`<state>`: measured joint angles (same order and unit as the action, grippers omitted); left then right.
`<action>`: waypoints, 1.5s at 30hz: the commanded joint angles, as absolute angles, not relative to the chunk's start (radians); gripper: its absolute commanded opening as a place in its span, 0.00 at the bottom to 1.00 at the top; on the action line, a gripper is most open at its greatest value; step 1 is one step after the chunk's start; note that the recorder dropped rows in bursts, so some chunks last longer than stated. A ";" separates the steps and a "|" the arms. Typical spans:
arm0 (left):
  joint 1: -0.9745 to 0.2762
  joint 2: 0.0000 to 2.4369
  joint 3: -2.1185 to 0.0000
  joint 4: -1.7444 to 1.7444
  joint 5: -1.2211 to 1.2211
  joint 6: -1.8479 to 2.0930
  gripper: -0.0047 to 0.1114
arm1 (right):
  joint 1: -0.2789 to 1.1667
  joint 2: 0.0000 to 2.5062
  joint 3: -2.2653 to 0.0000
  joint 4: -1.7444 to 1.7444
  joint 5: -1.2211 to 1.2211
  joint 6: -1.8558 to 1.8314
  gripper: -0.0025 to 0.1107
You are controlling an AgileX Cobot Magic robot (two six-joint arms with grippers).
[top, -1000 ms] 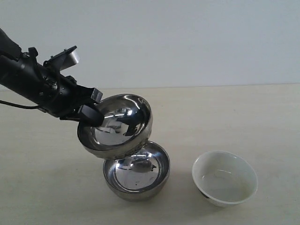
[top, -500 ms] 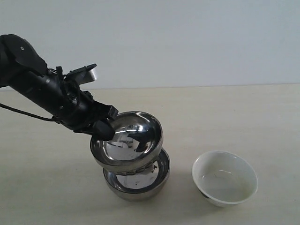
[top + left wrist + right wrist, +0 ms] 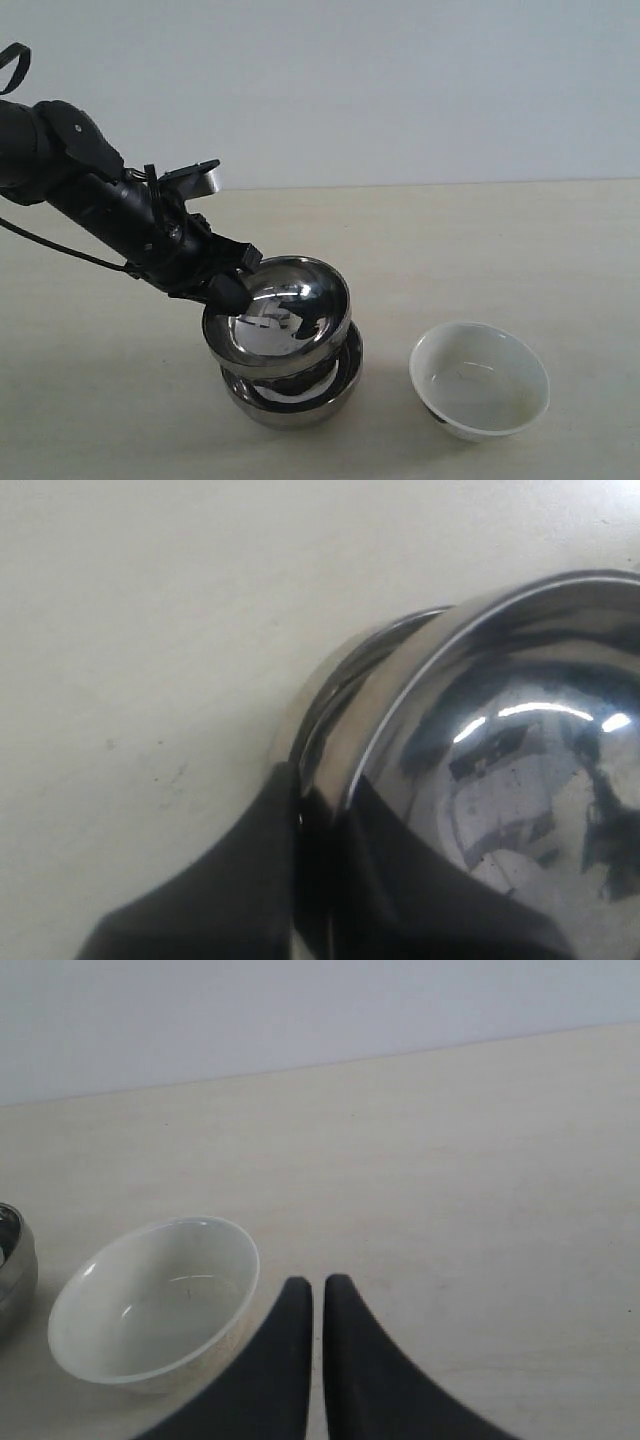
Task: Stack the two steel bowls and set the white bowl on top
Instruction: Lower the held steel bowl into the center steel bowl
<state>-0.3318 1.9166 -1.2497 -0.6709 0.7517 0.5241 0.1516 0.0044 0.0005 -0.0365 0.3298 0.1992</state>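
The upper steel bowl slants in the lower steel bowl, so next my left gripper opens, retakes the upper bowl's rim (image 3: 208, 322) and levels it first.
My left gripper (image 3: 228, 291) is shut on the rim of the upper steel bowl (image 3: 285, 315), which sits tilted inside the lower steel bowl (image 3: 300, 400) on the table. In the left wrist view the left gripper (image 3: 325, 800) pinches the upper steel bowl (image 3: 500, 770) at its rim, one finger inside and one outside; the lower steel bowl (image 3: 345, 670) shows just beneath. The white bowl (image 3: 479, 380) stands upright to the right of the stack, empty. My right gripper (image 3: 317, 1285) is shut on nothing, beside the white bowl (image 3: 155, 1300); it is out of the exterior view.
The pale wooden table (image 3: 500, 250) runs back to a plain light wall. The left arm (image 3: 90, 195) reaches in from the left, with a cable trailing behind it. A sliver of a steel bowl (image 3: 12, 1265) shows at the edge of the right wrist view.
The left gripper has carried the upper steel bowl down and to the right, from hanging tilted above the lower bowl to nesting in it. The white bowl has not moved.
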 commanded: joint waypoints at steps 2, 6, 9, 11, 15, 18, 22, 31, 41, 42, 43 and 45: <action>-0.338 1.916 -1.257 -0.690 0.751 0.532 0.07 | 0.149 0.000 0.000 -0.037 0.322 0.202 0.02; -0.346 1.922 -1.257 -0.690 0.752 0.533 0.07 | 0.149 0.000 0.000 -0.037 0.322 0.202 0.02; -0.358 1.940 -1.257 -0.690 0.752 0.533 0.07 | 0.149 0.000 0.000 -0.037 0.322 0.202 0.02; -0.362 1.953 -1.257 -0.690 0.752 0.533 0.07 | 0.149 0.000 0.000 -0.037 0.322 0.202 0.02; -0.362 1.966 -1.257 -0.683 0.735 0.535 0.07 | 0.149 0.000 0.000 -0.037 0.322 0.202 0.02; -0.362 1.966 -1.257 -0.683 0.729 0.539 0.08 | 0.149 0.000 0.000 -0.037 0.322 0.202 0.02; -0.362 1.966 -1.257 -0.683 0.729 0.539 0.23 | 0.149 0.000 0.000 -0.037 0.322 0.202 0.02; -0.362 1.966 -1.257 -0.690 0.729 0.539 0.44 | 0.149 0.000 0.000 -0.037 0.322 0.202 0.02; -0.362 1.966 -1.329 -0.690 0.811 0.516 0.44 | 0.149 0.000 0.000 -0.037 0.322 0.202 0.02; -0.362 1.966 -1.339 -0.690 0.829 0.512 0.44 | 0.149 0.000 0.000 -0.037 0.322 0.202 0.02; -0.362 1.966 -1.345 -0.690 0.839 0.512 0.44 | 0.149 0.000 0.000 -0.037 0.322 0.202 0.02; -0.362 1.966 -1.360 -0.690 0.858 0.512 0.44 | 0.149 0.000 0.000 -0.037 0.322 0.202 0.02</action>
<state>-0.3578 1.9689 -1.3386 -0.6884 0.8210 0.5215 0.1516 0.0044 0.0005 -0.0365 0.3298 0.1992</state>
